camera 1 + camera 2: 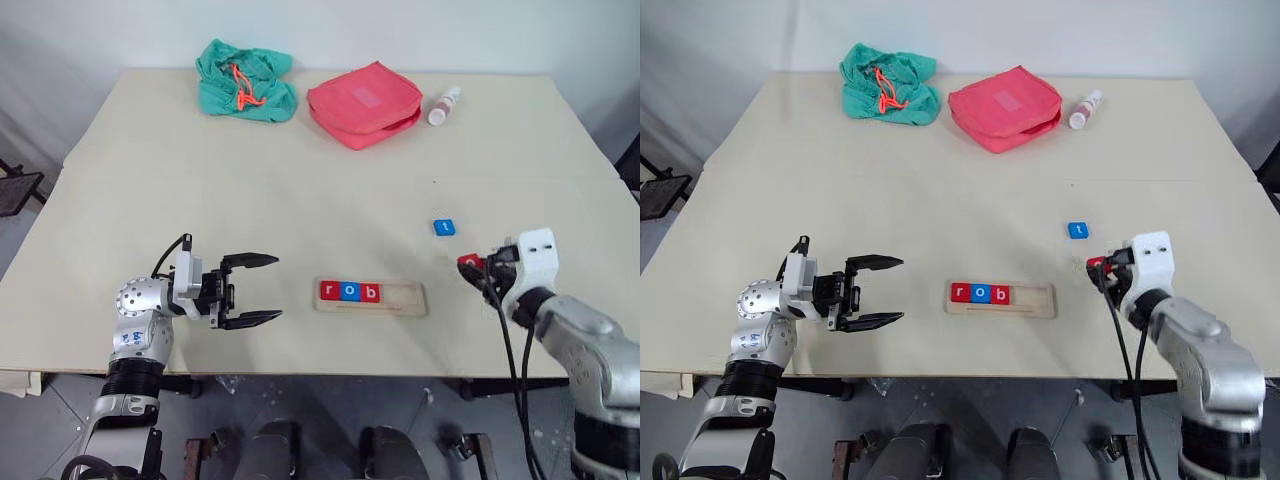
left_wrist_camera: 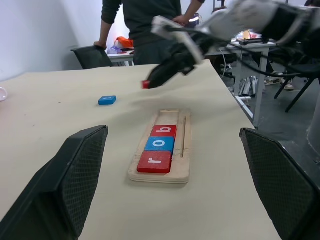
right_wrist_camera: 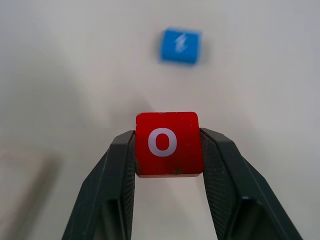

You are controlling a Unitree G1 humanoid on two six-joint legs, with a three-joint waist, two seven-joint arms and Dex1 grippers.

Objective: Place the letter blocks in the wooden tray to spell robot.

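Note:
The robot should put the red o block down and pinch its other sides (image 3: 168, 171), because the right gripper covers the side that must meet the red b block.
The pale wooden tray (image 1: 405, 299) lies near the table's front edge. In its left half sit a red r block (image 1: 328, 291), a blue o block (image 1: 349, 292) and a red b block (image 1: 371, 293). A blue t block (image 1: 444, 227) lies loose on the table, behind and to the right of the tray. My right gripper (image 1: 470, 264) is shut on a red o block (image 3: 168, 143), held above the table to the right of the tray. My left gripper (image 1: 262, 290) hangs open and holds nothing, left of the tray.
At the back of the table lie a green cloth bag (image 1: 245, 80), a red pouch (image 1: 364, 103) and a small white bottle (image 1: 443, 105). A person (image 2: 145, 20) stands beyond the table's right side, near chairs and desks.

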